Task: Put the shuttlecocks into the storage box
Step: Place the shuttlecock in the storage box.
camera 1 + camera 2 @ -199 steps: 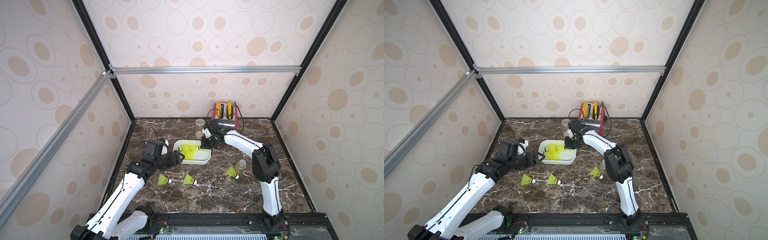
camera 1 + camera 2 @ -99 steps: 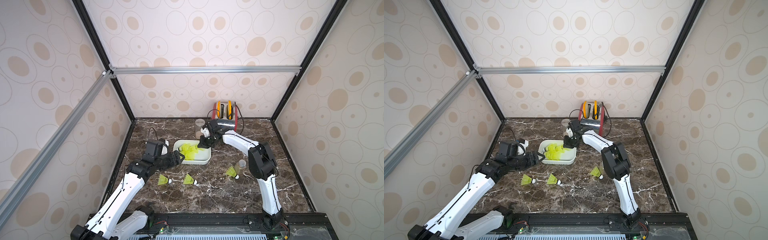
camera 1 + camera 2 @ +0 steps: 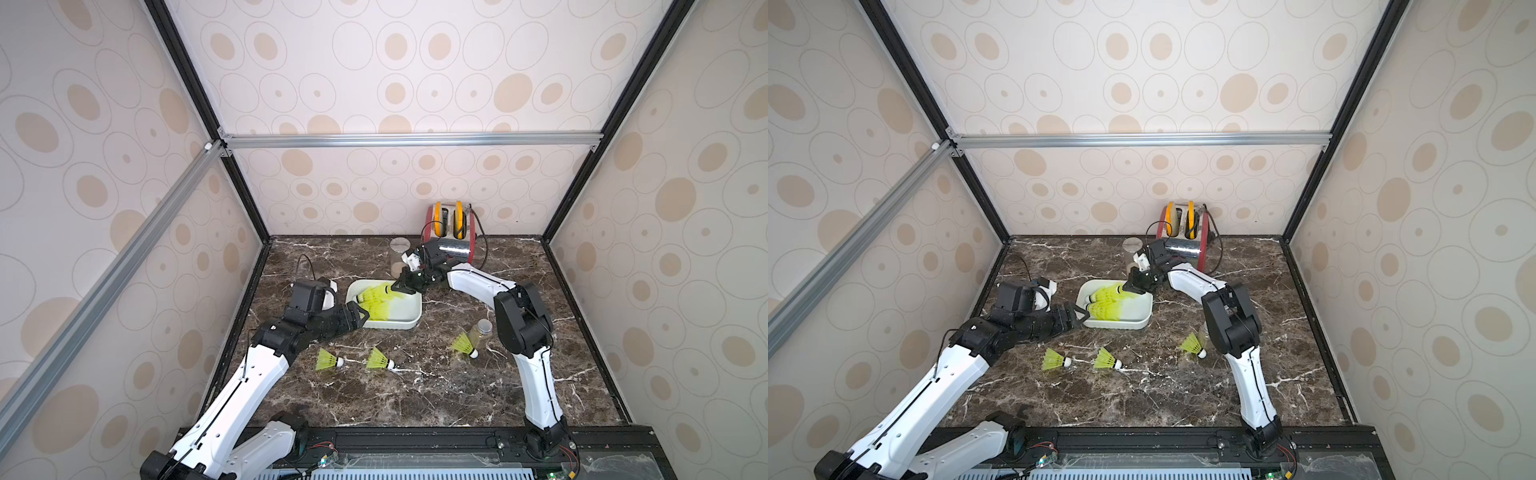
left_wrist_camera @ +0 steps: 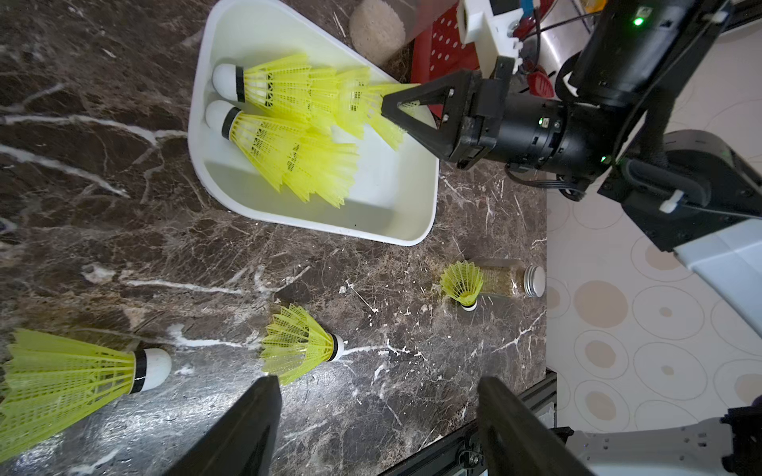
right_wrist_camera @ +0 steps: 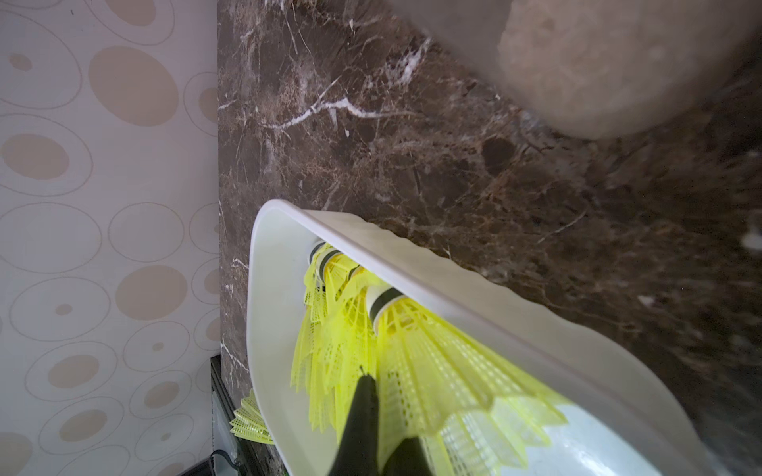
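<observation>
I will let go of the shuttlecock, now in the white box's far row, with my right gripper at the end of the far row (image 3: 385,295) (image 5: 424,357) inside the white storage box.
The white storage box (image 3: 411,318) lies mid-table and holds two nested rows of neon yellow-green shuttlecocks (image 3: 374,296), white tips to the left. My right gripper (image 3: 397,286) reaches over the box's far rim and is shut on the skirt edge of the last shuttlecock (image 5: 433,371) in the far row; in the right wrist view the thin skirt sits pinched in that gripper (image 5: 383,412). My left gripper (image 3: 362,318) is open and empty at the box's near left corner. Three loose shuttlecocks (image 3: 326,359) (image 3: 378,359) (image 3: 463,345) lie on the marble in front of the box (image 4: 412,239).
A red toaster (image 3: 453,245) stands at the back wall with a tall clear jar (image 3: 399,253) beside it. A small jar with a metal lid (image 3: 482,332) stands right of the third loose shuttlecock, close to my right arm's elbow (image 3: 521,320). Enclosure walls surround the marble top.
My right gripper has slid a little to the left over the box with the shuttlecock skirt in it. The left arm has not moved.
</observation>
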Available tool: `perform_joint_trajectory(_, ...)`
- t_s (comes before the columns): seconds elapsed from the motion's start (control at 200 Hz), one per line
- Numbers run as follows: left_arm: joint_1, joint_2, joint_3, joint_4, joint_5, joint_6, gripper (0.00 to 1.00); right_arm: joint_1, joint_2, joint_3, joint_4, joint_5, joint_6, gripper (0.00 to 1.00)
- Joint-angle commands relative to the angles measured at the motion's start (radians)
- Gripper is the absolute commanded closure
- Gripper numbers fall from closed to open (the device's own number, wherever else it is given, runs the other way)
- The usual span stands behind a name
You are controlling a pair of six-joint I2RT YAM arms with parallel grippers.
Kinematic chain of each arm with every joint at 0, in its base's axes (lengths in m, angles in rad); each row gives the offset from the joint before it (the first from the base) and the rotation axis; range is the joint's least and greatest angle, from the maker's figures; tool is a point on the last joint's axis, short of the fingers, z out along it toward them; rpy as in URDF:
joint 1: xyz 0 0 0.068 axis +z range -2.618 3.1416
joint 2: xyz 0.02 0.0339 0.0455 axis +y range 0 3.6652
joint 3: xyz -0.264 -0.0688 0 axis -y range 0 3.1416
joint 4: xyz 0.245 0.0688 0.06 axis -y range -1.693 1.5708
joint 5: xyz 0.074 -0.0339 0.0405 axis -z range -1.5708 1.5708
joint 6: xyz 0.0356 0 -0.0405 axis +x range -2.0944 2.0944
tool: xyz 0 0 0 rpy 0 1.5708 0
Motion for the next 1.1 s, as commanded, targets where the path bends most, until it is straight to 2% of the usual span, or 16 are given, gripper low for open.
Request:
perform_joint_trajectory(0.0, -0.006, -0.007, 0.037, -0.019, 0.006, 0.023, 0.23, -0.001, 0.03, 0.016, -0.018, -0.016, 0.007, 1.0)
perform_joint_trajectory(1.097, -0.006, 0.015, 0.025, 0.043, 0.013, 0.005, 0.22, 0.007, 0.101, 0.011, 0.101, -0.105, 0.09, 1.0)
